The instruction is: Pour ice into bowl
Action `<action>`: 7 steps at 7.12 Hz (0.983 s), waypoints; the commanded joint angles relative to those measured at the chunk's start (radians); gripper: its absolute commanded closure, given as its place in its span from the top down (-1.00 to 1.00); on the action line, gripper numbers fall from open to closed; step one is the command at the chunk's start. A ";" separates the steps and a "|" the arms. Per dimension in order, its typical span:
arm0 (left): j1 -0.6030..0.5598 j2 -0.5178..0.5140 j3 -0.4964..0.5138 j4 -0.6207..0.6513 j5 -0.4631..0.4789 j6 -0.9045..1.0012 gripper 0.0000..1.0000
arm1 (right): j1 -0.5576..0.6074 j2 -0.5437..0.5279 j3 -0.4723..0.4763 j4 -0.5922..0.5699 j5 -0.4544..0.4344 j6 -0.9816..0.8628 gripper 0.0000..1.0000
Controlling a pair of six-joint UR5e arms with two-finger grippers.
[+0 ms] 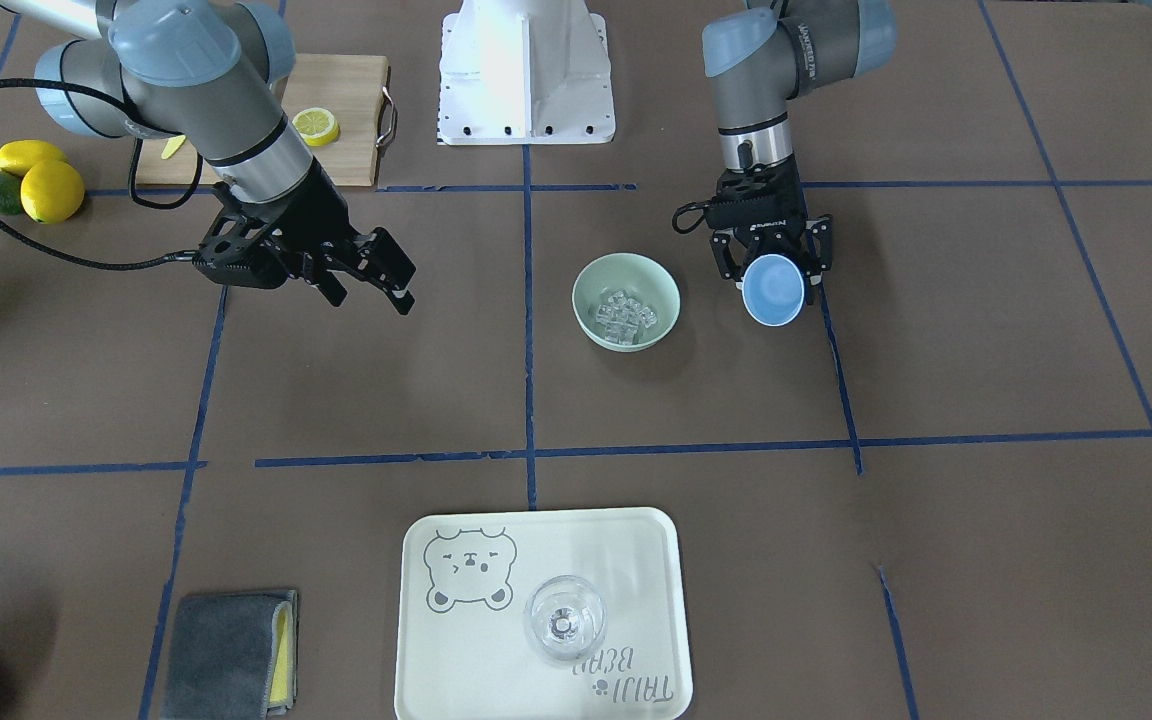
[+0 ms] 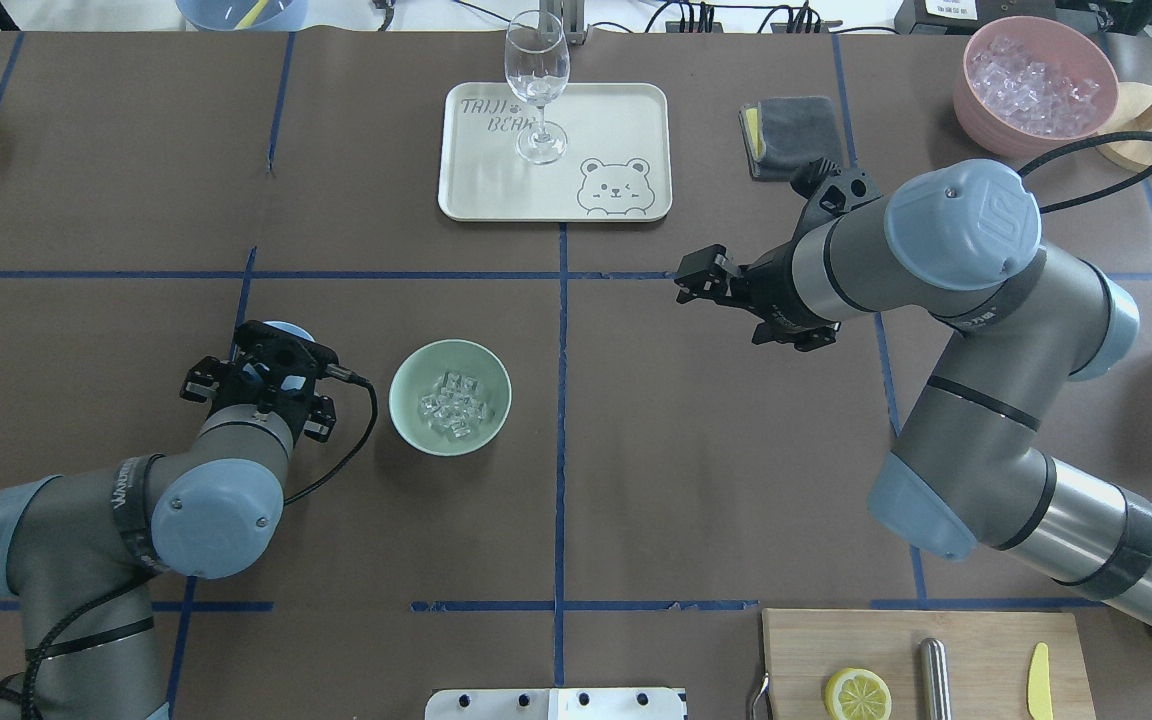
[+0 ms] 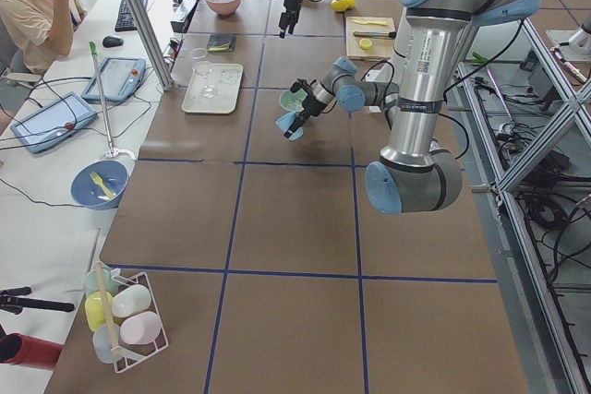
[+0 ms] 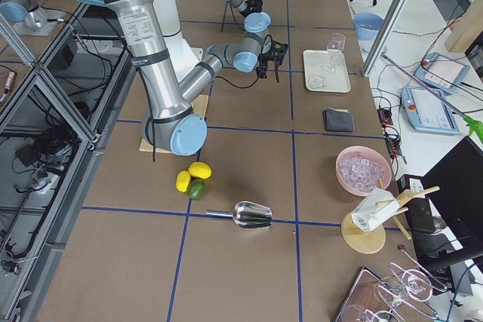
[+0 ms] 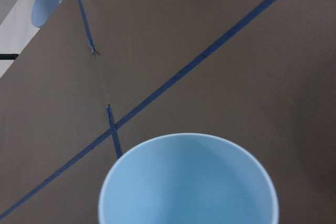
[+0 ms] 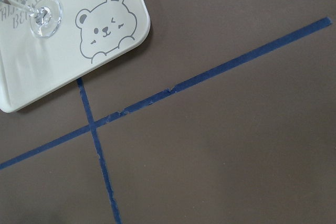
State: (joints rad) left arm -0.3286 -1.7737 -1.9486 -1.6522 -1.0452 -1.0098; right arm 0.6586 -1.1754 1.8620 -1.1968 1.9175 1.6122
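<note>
Next, my left gripper lets go of the light blue cup in the middle of the empty blue-taped square point(image 1: 968, 307), away from the bowl.
The pale mint-green bowl point(image 2: 414, 380) stands on the brown table left of the centre line, with the ice point(image 2: 454, 406) heaped inside as a small pile of clear cubes point(image 1: 624, 316). My left gripper point(image 2: 271, 345) is shut on a light blue cup point(image 1: 774, 292), held tilted above the table just beside the bowl point(image 1: 661, 278) without touching it. In the left wrist view the cup point(image 5: 189, 182) shows nothing inside. My right gripper point(image 2: 688, 280) hovers open over bare table, far from the bowl, with nothing between its fingers point(image 1: 404, 290).
At the far side are a cream bear tray point(image 2: 496, 180) bearing a wine glass point(image 2: 536, 85), a grey cloth point(image 2: 786, 135) and a pink container of ice point(image 2: 1034, 85). A cutting board point(image 2: 976, 640) with a lemon slice lies near the robot's base. Lemons point(image 1: 41, 180) lie beyond it.
</note>
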 commanded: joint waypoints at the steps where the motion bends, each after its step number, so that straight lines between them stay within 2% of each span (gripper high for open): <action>1: -0.001 0.182 -0.003 -0.267 0.076 -0.122 -1.00 | -0.001 0.002 0.000 -0.001 0.000 -0.002 1.00; 2: -0.003 0.251 0.017 -0.417 0.092 -0.153 -1.00 | -0.001 0.003 -0.001 -0.001 0.000 -0.002 1.00; 3: -0.001 0.304 0.095 -0.561 0.213 -0.258 -1.00 | -0.001 0.003 -0.001 -0.001 -0.002 -0.002 1.00; 4: -0.003 0.348 0.112 -0.646 0.226 -0.260 -1.00 | -0.001 0.003 -0.004 -0.001 -0.002 -0.002 1.00; 5: -0.003 0.399 0.129 -0.664 0.276 -0.274 -1.00 | -0.001 0.003 -0.006 -0.001 -0.002 -0.003 1.00; 6: 0.003 0.411 0.175 -0.705 0.342 -0.349 -1.00 | -0.001 0.006 -0.001 -0.001 -0.002 0.000 1.00; 7: 0.022 0.410 0.222 -0.712 0.361 -0.456 -1.00 | -0.001 0.006 0.005 -0.001 -0.002 0.000 1.00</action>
State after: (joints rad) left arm -0.3221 -1.3751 -1.7787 -2.3387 -0.7262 -1.3611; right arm 0.6581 -1.1699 1.8612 -1.1980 1.9160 1.6114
